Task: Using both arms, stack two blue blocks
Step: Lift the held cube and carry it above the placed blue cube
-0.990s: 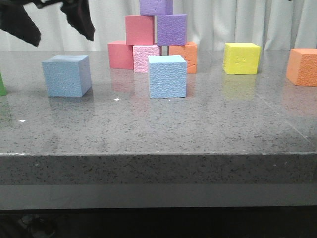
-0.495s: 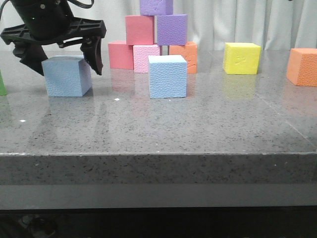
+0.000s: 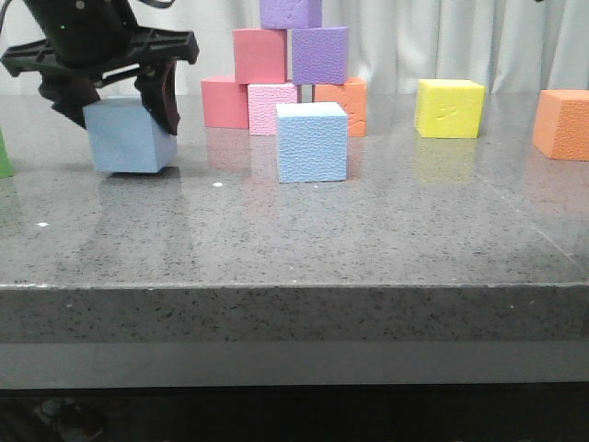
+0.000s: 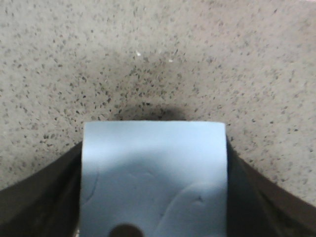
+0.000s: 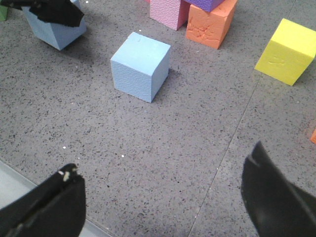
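Note:
My left gripper should release its blue block on top of the second blue block (image 3: 311, 109), in front of the pile.
One blue block (image 3: 129, 138) is held just off the table at its left. My left gripper (image 3: 124, 115) is down over it, one black finger on each side. In the left wrist view the block (image 4: 153, 173) fills the gap between both fingers (image 4: 39, 197), which press its sides. It looks slightly tilted in the right wrist view (image 5: 52, 30). The second blue block (image 3: 312, 143) stands free at the table's middle and also shows in the right wrist view (image 5: 140, 66). My right gripper (image 5: 160, 160) is open and empty, above bare table near the front edge, short of that block.
A pile of red (image 3: 225, 101), pink (image 3: 272, 109), purple (image 3: 318, 55) and orange (image 3: 342, 103) cubes stands behind the middle block. A yellow cube (image 3: 449, 108) and an orange cube (image 3: 561, 123) stand at the right. A green cube (image 3: 4, 155) is at the left edge.
My left gripper came down from above over the left blue block and closed on its sides. The block shifted a little to the right and tilted slightly.

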### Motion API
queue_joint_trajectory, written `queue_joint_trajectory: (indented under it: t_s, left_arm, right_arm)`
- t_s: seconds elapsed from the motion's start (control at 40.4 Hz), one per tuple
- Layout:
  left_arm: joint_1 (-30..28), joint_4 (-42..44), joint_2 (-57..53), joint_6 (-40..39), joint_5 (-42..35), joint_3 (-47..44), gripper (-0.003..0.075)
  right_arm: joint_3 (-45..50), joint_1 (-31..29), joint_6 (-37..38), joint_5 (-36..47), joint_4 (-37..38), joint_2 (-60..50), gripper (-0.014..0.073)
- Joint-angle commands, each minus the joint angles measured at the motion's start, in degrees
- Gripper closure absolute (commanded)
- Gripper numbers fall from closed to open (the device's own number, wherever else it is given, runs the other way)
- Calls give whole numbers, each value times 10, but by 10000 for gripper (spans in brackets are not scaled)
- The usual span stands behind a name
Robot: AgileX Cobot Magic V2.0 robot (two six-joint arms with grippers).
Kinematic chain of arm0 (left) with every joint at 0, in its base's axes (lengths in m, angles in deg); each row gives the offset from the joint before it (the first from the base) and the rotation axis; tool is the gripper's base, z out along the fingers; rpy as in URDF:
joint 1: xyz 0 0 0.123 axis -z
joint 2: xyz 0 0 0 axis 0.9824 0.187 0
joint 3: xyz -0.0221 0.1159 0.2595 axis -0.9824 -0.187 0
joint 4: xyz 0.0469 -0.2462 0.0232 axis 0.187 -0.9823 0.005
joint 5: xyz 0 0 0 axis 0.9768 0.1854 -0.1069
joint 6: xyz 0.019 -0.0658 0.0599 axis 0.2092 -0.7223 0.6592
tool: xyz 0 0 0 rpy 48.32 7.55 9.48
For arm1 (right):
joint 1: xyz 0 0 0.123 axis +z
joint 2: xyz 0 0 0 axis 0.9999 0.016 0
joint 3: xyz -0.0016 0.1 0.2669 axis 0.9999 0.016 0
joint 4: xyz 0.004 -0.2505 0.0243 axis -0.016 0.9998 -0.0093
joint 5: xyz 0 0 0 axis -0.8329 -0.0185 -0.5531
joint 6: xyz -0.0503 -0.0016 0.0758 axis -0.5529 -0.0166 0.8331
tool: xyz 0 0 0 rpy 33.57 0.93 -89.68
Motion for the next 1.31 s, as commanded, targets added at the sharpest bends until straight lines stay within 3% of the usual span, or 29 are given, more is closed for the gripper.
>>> queue_joint_trajectory:
  t_s: [0.0,0.322,0.495,0.866,1.015,1.188,1.287]
  left_arm:
    - [17,5,-48,2,-14,38,289]
    - [103,26,-66,30,-10,118,289]
    - [142,14,-65,30,-55,130,289]
    - [157,8,-53,20,-100,130,289]
    - [172,46,-49,-58,-101,130,288]
    - [216,225,-32,-220,-64,131,288]
    - [232,273,-18,-301,-43,130,288]
  right_arm:
    - [-15,-3,-4,36,12,-7,-50]
    - [-15,-3,-4,36,12,-7,-50]
    - [-15,-3,-4,36,12,-7,-50]
    - [-15,-3,-4,36,12,-7,-50]
    - [-15,-3,-4,36,12,-7,-50]
    - [-15,-3,-4,36,12,-7,-50]
    - [-15,-3,-4,36,12,-7,-50]
